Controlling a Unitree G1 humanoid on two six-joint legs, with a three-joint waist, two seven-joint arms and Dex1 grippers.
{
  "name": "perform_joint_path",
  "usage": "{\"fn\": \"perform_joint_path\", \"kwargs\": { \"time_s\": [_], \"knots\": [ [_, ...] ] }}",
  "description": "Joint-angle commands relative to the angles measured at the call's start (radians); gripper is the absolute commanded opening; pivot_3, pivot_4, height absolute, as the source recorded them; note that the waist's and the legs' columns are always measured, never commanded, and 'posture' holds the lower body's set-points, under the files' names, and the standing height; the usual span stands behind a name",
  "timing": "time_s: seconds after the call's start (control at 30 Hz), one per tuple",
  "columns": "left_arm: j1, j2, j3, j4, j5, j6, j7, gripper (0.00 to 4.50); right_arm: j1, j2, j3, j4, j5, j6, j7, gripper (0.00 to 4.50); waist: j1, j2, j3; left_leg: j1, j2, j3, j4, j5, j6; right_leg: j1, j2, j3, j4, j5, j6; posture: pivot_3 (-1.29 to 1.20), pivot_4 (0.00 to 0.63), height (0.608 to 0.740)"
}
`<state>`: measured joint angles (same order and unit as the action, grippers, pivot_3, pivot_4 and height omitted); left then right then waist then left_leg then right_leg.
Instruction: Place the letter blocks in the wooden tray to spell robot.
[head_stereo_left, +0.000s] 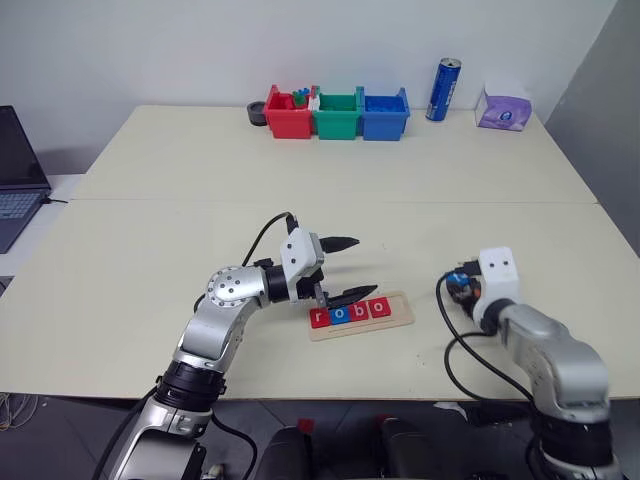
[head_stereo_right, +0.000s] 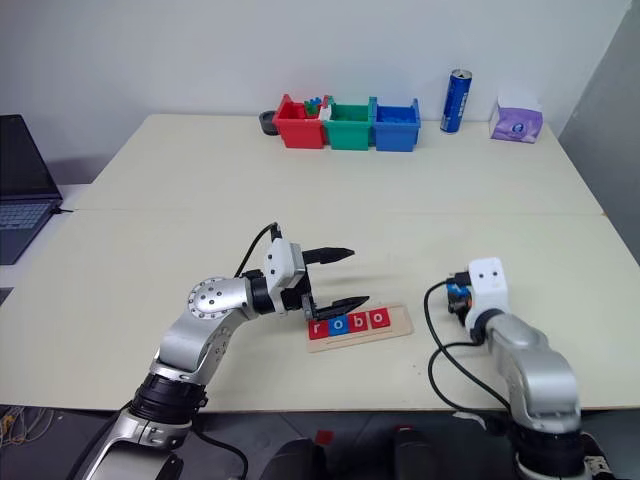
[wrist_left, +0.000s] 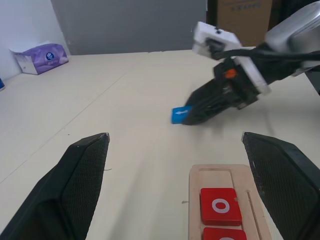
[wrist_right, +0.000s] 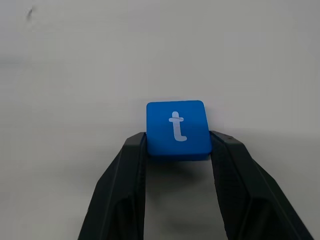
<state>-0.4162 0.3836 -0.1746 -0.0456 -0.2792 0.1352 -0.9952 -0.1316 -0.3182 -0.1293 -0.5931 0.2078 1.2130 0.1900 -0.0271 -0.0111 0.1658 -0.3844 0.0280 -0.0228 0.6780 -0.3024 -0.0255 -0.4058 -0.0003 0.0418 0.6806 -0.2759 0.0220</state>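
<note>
My right gripper has a finger on the blue t block's side toward the red o. It should put the block down and take its top and bottom edges (wrist_right: 176, 103).
The wooden tray (head_stereo_left: 400, 308) lies near the table's front edge with several letter blocks in it reading r, o, b, o: red r (head_stereo_left: 320, 319), blue o (head_stereo_left: 340, 315), red b (head_stereo_left: 360, 312), red o (wrist_left: 220, 206). Bare wood (wrist_left: 215, 176) shows at the tray's right end. My left gripper (head_stereo_left: 354, 268) hangs open over the tray's left half, pointing right, with nothing between its fingers. Right of the tray, my right gripper (wrist_right: 177, 142) is shut on a blue t block (wrist_right: 177, 128), gripping it by its two side edges. The left wrist view shows this block (wrist_left: 178, 115) low over the table.
Red (head_stereo_left: 289, 116), green (head_stereo_left: 336, 116) and blue (head_stereo_left: 385, 115) bins stand in a row at the far edge. A blue can (head_stereo_left: 443, 90) and a purple tissue pack (head_stereo_left: 503, 108) stand to their right. A laptop (head_stereo_left: 15, 185) sits at the far left.
</note>
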Motion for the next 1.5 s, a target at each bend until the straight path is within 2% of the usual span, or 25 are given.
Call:
{"fn": "perform_joint_path", "kwargs": {
  "time_s": [0.03,0.2,0.53,0.67,0.83,0.9,1.0,1.07,1.2,1.27,1.37,1.5],
  "knots": [
    [0.009,0.004,-0.012,-0.065,-0.039,0.014,-0.029,4.5,0.019,0.003,-0.014,-0.13,0.044,0.144,0.009,1.46,-0.004,0.0,0.0,0.0,0.0,0.0,0.0,0.0,0.0,0.0,0.0,0.0,0.0,0.0,0.0,0.0,0.15,0.74],
    [0.044,0.04,-0.032,-0.133,-0.093,0.066,-0.104,4.5,-0.008,0.04,-0.02,-0.167,0.037,0.246,-0.022,1.46,-0.007,0.0,0.0,0.001,0.001,0.0,0.0,0.0,0.0,0.0,0.002,0.0,0.0,0.0,0.0,0.0,0.15,0.74],
    [0.05,0.103,-0.044,-0.127,-0.086,0.068,-0.181,4.5,-0.005,0.07,-0.015,-0.154,0.037,0.27,-0.045,1.46,-0.005,0.0,0.0,0.001,0.001,0.0,0.0,0.0,0.0,0.0,0.002,0.0,0.0,0.0,0.0,0.0,0.15,0.74],
    [0.055,0.116,-0.042,-0.132,-0.095,0.074,-0.2,4.5,0.013,0.078,-0.022,-0.172,0.058,0.284,-0.025,2.83,-0.005,0.0,0.0,0.001,0.001,0.0,0.0,0.0,0.0,0.0,0.002,0.0,0.0,0.0,0.0,0.0,0.15,0.74],
    [0.05,0.123,-0.032,-0.118,-0.097,0.068,-0.219,4.5,-0.028,0.016,-0.062,-0.204,0.106,0.3,0.049,4.47,-0.005,-0.001,0.0,0.001,0.0,0.0,0.0,0.0,0.0,0.0,0.002,0.0,-0.001,0.0,0.0,0.0,0.15,0.74],
    [0.046,0.124,-0.03,-0.112,-0.097,0.063,-0.225,4.5,-0.059,-0.056,-0.09,-0.188,0.133,0.28,0.107,4.47,-0.005,0.0,0.0,0.001,0.0,0.0,0.0,0.0,0.0,0.0,0.002,0.0,-0.001,0.0,0.0,0.0,0.15,0.74],
    [0.038,0.121,-0.027,-0.099,-0.096,0.055,-0.233,4.5,-0.098,-0.216,-0.119,-0.098,0.161,0.122,0.234,4.47,-0.005,-0.001,0.001,0.001,-0.001,0.001,0.0,0.0,0.0,0.0,0.001,-0.001,-0.001,0.0,0.0,0.0,0.15,0.74],
    [0.034,0.119,-0.027,-0.092,-0.096,0.05,-0.236,4.5,-0.122,-0.274,-0.143,-0.029,0.191,0.006,0.322,4.47,-0.005,-0.001,0.001,0.001,-0.001,0.002,0.0,0.0,0.0,0.0,0.001,-0.001,-0.001,0.0,0.0,0.0,0.15,0.74],
    [0.023,0.111,-0.027,-0.07,-0.091,0.033,-0.245,4.5,-0.029,-0.489,-0.091,0.136,0.21,-0.452,0.775,4.47,-0.003,-0.002,0.001,0.001,0.0,0.001,-0.001,-0.001,0.001,0.0,0.003,-0.001,-0.002,-0.001,0.0,0.0,0.15,0.74],
    [0.02,0.106,-0.028,-0.061,-0.09,0.024,-0.247,4.5,0.012,-0.532,-0.061,0.214,0.193,-0.617,0.89,4.47,-0.002,-0.003,0.002,0.0,0.0,0.001,-0.001,-0.001,0.001,0.001,0.003,-0.001,-0.003,-0.001,0.0,0.0,0.15,0.74],
    [0.013,0.1,-0.031,-0.054,-0.091,0.021,-0.246,4.5,0.023,-0.561,0.009,0.378,0.123,-0.849,0.987,4.47,-0.002,-0.003,0.002,0.001,0.0,0.001,-0.001,-0.001,0.001,0.001,0.002,-0.001,-0.003,-0.001,0.0,0.0,0.15,0.74],
    [0.015,0.092,-0.033,-0.051,-0.088,0.016,-0.24,4.5,-0.073,-0.548,0.089,0.603,0.053,-1.038,1.053,4.47,-0.005,-0.003,0.003,0.002,0.0,0.004,0.0,-0.001,0.001,0.001,0.002,0.0,-0.001,-0.001,0.0,0.0,0.15,0.74]
  ]
}}
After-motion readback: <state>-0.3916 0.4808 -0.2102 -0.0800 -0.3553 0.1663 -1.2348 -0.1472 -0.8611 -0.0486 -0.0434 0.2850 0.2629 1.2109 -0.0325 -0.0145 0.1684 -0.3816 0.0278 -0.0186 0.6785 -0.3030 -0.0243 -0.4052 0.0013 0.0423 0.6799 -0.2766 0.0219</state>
